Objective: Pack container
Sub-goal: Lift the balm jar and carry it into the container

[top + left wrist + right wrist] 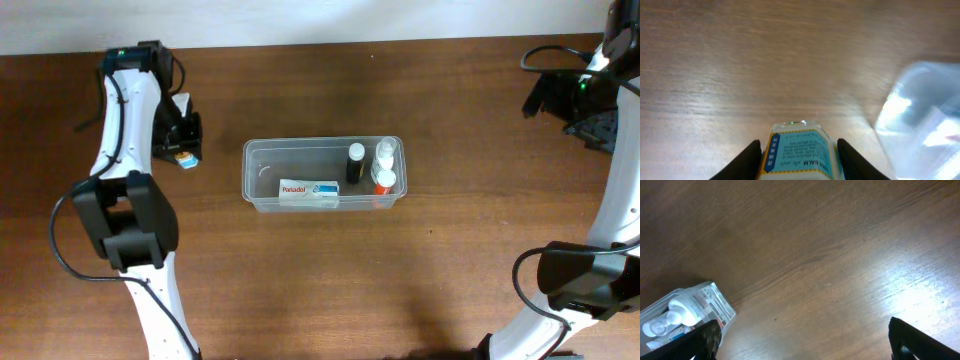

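Observation:
Next, my left gripper releases the small cream jar inside the clear plastic container (279, 171), in the spot that is just behind the Panadol box.
The clear plastic container (262, 175) stands at the table's middle and holds a Panadol box (308, 192), a black bottle (355, 163) and white bottles (386, 168). My left gripper (184, 140) is well left of it, low over the table, shut on a small balm jar (185, 159) with a blue and yellow label. In the left wrist view the balm jar (797, 152) sits between the fingers (799, 145), and the container (920, 110) is a blur at right. My right gripper (590, 112) is open and empty at the far right; its wrist view (805, 345) shows the container's corner (715, 305).
The brown wooden table (450, 280) runs to a pale wall strip along the far edge. Both arm bases stand at the near corners, left (125, 225) and right (585, 280). Cables hang near the right arm (545, 60).

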